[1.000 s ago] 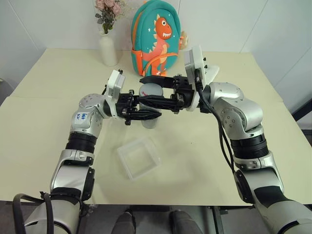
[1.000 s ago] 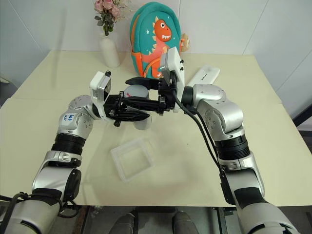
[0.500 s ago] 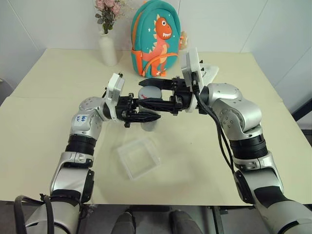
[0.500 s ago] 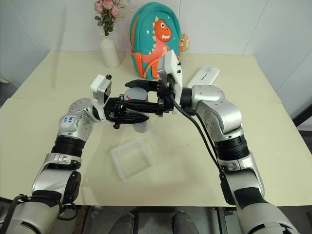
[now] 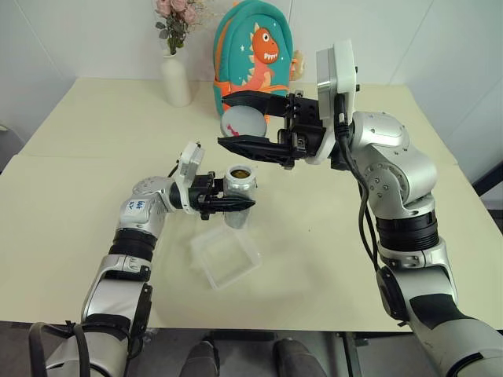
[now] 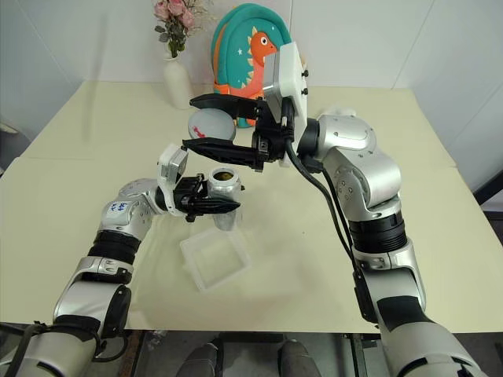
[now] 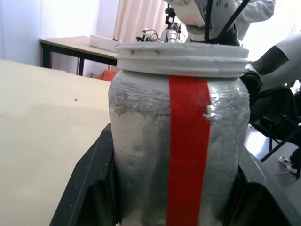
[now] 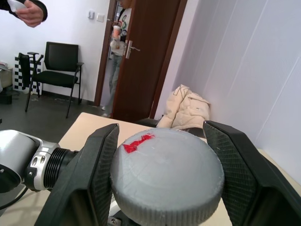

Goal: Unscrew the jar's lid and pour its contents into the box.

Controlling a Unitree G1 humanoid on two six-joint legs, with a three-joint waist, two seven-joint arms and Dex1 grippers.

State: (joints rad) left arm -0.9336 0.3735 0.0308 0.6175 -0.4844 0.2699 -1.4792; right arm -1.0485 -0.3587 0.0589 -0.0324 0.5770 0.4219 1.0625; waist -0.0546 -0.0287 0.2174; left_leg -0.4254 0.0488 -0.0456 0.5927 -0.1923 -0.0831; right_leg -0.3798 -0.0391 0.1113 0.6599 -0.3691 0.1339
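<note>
My right gripper has the grey lid. It will let go of the lid on the cream table (image 5: 333,232) between the transparent box and its arm.
My left gripper (image 5: 236,201) is shut on the jar (image 5: 238,188), holding it upright just above the table. The jar is silvery white, with a red strip (image 7: 188,141) down its side. Its mouth is uncovered, and brown contents (image 5: 240,172) show inside. The left fingers (image 7: 89,188) press the jar's sides. Above the jar and a little behind it, my right gripper (image 5: 226,122) is shut on the grey lid (image 5: 244,124), clear of the jar. The right fingers (image 8: 89,174) clamp the rim of the lid (image 8: 167,179). The transparent box (image 5: 225,255) lies on the table just in front of the jar.
A white vase (image 5: 174,77) of pink flowers and a teal dinosaur backpack (image 5: 253,47) stand at the back of the cream table (image 5: 71,204). A white oblong case (image 6: 346,112) lies behind my right arm. People and a black chair (image 8: 59,70) show beyond the table.
The right gripper has lifted the lid up off the jar, so the jar's mouth now stands uncovered. The left gripper has sunk a little with the jar.
</note>
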